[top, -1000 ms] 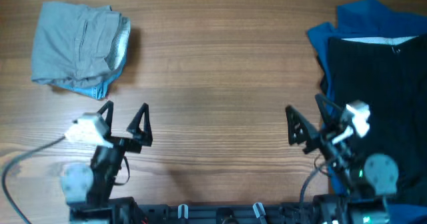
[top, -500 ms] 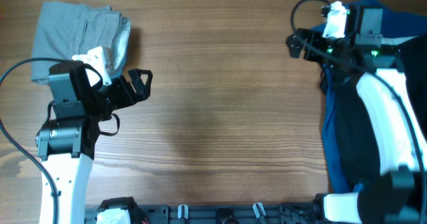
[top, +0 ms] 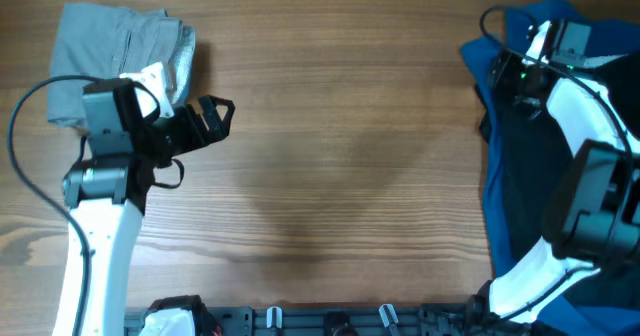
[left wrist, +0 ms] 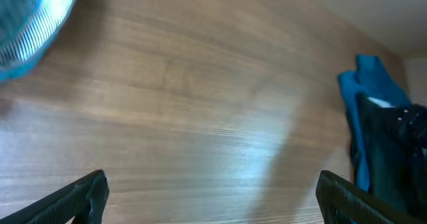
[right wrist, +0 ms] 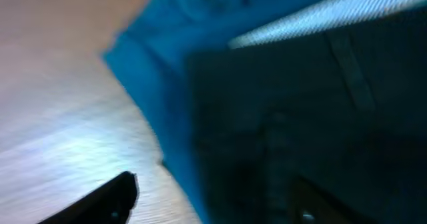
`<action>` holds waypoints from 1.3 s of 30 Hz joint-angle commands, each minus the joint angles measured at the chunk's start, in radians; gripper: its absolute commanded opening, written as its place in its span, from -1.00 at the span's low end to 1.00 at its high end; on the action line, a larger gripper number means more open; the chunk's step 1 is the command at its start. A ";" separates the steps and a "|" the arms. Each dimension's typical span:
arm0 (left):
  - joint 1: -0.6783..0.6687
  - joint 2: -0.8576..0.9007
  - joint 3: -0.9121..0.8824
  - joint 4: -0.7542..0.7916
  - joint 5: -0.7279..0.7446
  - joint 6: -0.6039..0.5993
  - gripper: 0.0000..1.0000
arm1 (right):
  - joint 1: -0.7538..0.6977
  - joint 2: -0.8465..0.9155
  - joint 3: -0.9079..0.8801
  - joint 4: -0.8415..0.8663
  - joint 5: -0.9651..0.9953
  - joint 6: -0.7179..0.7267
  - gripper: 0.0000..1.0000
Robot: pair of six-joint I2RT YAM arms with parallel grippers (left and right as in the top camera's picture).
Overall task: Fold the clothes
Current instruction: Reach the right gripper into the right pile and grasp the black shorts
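I will take just the black garment's edge (top: 505, 123) and pull it off the pile, as my right gripper's fingers span the blue garment's edge beside the black garment.
A folded grey garment (top: 120, 71) lies at the far left of the table. A pile of clothes at the right edge has a black garment (top: 560, 166) on top of a blue one (top: 495, 51); both show blurred in the right wrist view, black (right wrist: 313, 117) and blue (right wrist: 180, 84). My left gripper (top: 215, 121) is open and empty over bare wood, just right of the grey garment. My right gripper (top: 505, 76) is open, low over the pile's upper left corner, one finger (right wrist: 100, 201) over wood and the other over the black cloth.
The wooden table (top: 330, 146) runs between the two stacks. In the left wrist view the pile (left wrist: 377, 131) shows far right and a blurred edge of the grey garment (left wrist: 30, 31) at top left.
Both arms have swung out from the front edge. The left gripper sank a little beside the grey garment. The right gripper reached the far right, then shifted right onto the pile's corner.
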 commanded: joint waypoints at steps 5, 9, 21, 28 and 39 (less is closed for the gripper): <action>-0.004 0.158 0.017 0.010 -0.006 0.024 1.00 | 0.003 0.050 0.018 -0.060 0.093 -0.106 0.04; -0.004 0.166 0.017 0.026 -0.006 0.024 1.00 | 0.003 0.049 0.018 -0.081 0.133 -0.116 -0.67; -0.004 0.165 0.017 0.072 -0.006 0.024 1.00 | 0.073 0.038 0.008 -0.132 0.143 -0.278 0.14; -0.004 0.165 0.017 0.070 -0.006 0.024 1.00 | 0.072 0.046 0.008 -0.103 0.259 -0.140 -0.42; -0.003 0.076 0.093 0.070 -0.008 0.025 1.00 | 0.064 -0.072 0.034 -0.124 0.205 -0.060 -0.91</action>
